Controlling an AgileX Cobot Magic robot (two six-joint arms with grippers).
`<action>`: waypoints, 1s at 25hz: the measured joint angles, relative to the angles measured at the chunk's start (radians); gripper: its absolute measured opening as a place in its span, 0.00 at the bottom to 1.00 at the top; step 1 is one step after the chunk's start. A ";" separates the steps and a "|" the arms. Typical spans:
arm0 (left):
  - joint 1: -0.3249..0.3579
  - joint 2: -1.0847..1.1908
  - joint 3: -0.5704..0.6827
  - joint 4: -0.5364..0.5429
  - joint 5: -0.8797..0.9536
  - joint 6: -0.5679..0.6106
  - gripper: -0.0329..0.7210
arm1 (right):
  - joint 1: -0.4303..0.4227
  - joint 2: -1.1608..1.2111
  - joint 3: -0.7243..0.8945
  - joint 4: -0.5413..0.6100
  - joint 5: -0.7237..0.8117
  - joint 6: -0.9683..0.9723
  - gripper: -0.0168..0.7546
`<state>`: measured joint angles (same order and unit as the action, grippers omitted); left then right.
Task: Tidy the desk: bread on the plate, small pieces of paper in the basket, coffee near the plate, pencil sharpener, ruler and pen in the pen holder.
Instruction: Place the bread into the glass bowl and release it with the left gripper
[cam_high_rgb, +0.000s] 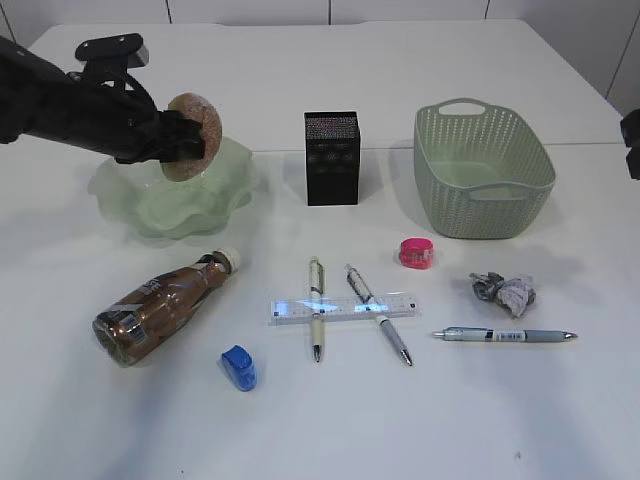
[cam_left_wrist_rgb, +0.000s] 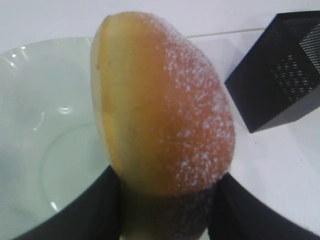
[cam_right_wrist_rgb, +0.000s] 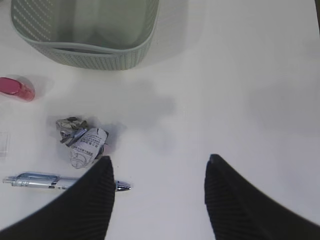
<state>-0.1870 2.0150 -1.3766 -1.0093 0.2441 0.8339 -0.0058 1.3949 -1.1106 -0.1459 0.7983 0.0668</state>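
Note:
Next, I let go of the bread, now held on edge above the plate, with my left gripper in the middle of the pale green wavy plate (cam_high_rgb: 177, 194) (cam_left_wrist_rgb: 92, 162).
My left gripper (cam_high_rgb: 185, 135) is shut on a sugared round bread (cam_high_rgb: 195, 135) and holds it on edge above the pale green wavy plate (cam_high_rgb: 130, 205); the bread (cam_left_wrist_rgb: 165, 105) fills the left wrist view over the plate (cam_left_wrist_rgb: 35, 125). My right gripper (cam_right_wrist_rgb: 157, 167) is open and empty above bare table, right of the crumpled paper (cam_right_wrist_rgb: 80, 140) and a blue pen (cam_right_wrist_rgb: 35, 181). On the table lie a coffee bottle (cam_high_rgb: 165, 305), a blue sharpener (cam_high_rgb: 239, 366), a pink sharpener (cam_high_rgb: 416, 252), a clear ruler (cam_high_rgb: 342, 308), two pens (cam_high_rgb: 316, 320) (cam_high_rgb: 378, 312), another pen (cam_high_rgb: 505, 335) and paper (cam_high_rgb: 505, 290).
The black mesh pen holder (cam_high_rgb: 331, 158) stands at the centre back and shows in the left wrist view (cam_left_wrist_rgb: 285, 75). The green woven basket (cam_high_rgb: 482, 168) stands at the back right and shows in the right wrist view (cam_right_wrist_rgb: 85, 30). The right arm sits at the right edge (cam_high_rgb: 632, 140).

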 joint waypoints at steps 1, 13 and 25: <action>0.011 0.007 0.000 -0.005 0.000 0.000 0.47 | 0.000 0.000 0.000 0.000 0.000 0.000 0.62; 0.028 0.115 -0.001 -0.013 -0.030 0.000 0.47 | 0.000 0.000 0.000 0.000 -0.007 0.000 0.62; 0.028 0.150 -0.001 -0.019 -0.083 0.000 0.62 | 0.000 0.000 0.000 0.000 -0.011 -0.006 0.62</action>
<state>-0.1587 2.1646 -1.3780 -1.0283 0.1614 0.8339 -0.0058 1.3949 -1.1106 -0.1464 0.7877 0.0607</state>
